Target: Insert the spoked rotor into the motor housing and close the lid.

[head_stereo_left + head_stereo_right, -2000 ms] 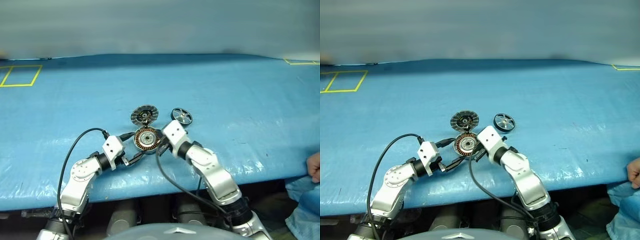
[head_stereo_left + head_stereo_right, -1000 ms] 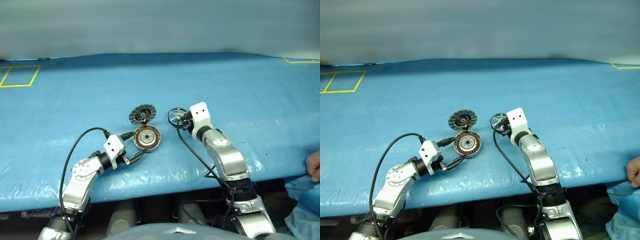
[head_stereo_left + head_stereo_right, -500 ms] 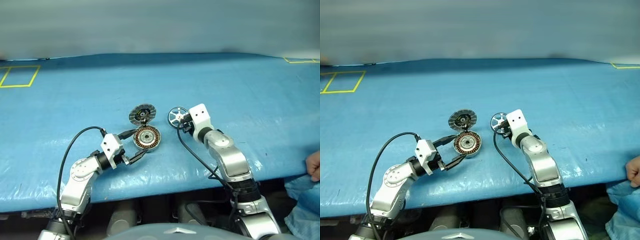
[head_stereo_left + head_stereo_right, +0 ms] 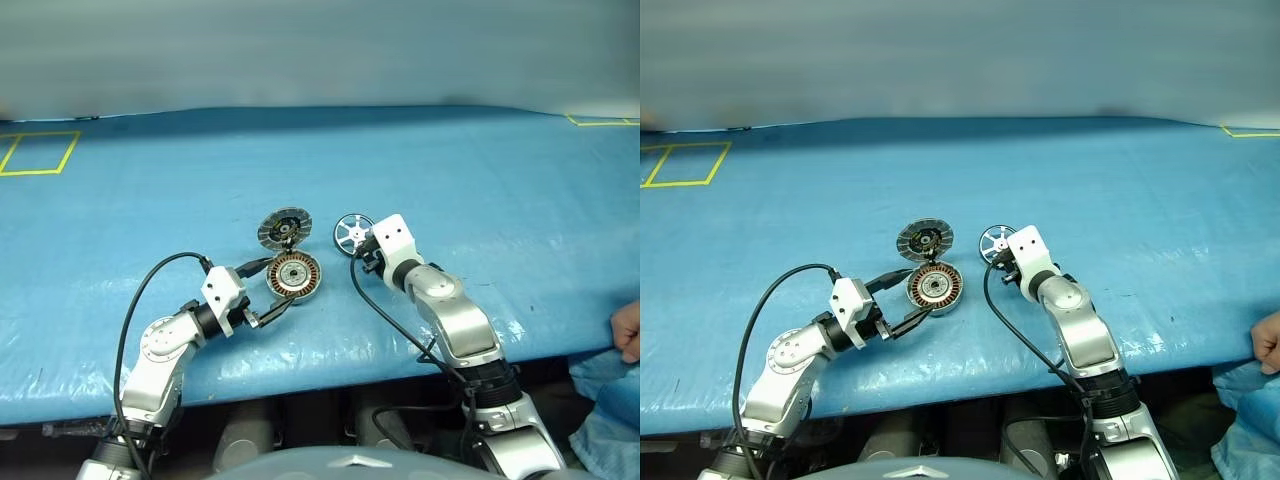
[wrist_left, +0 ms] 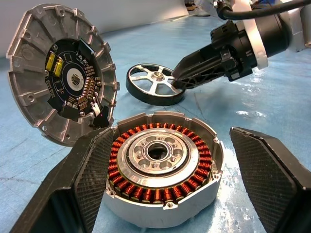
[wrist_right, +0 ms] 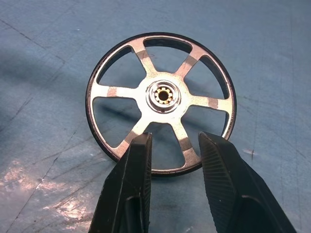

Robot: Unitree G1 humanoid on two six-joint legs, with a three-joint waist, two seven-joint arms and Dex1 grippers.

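Observation:
A spoke of the rotor runs at a slant between the open fingers of my right gripper, so next I line them up with it and pinch it near the rotor's hub (image 6: 175, 125).
The motor housing (image 5: 163, 160), with copper windings showing, lies on the blue table. Its lid (image 5: 58, 73) stands open at the far edge, dark inner face showing. My left gripper (image 5: 170, 133) is open wide, one finger on each side of the housing (image 4: 293, 275). The spoked rotor (image 6: 163, 97) lies just right of the lid (image 4: 284, 227). My right gripper (image 6: 175, 138) is at the rotor's (image 4: 352, 233) near rim. Its fingers (image 6: 136, 165) stand apart, astride one spoke. I cannot tell whether they touch the rim.
The blue-covered table (image 4: 480, 180) spreads wide on all sides. A yellow tape square (image 4: 40, 150) marks its far left, and more yellow tape (image 4: 600, 122) its far right. A person's hand (image 4: 630, 335) shows at the right edge. Black cables loop from both wrists.
Two seconds ago my right gripper was at the housing; it swung right to the rotor and has stayed there. The rotor now sits a little closer to the lid. My left gripper has risen a little.

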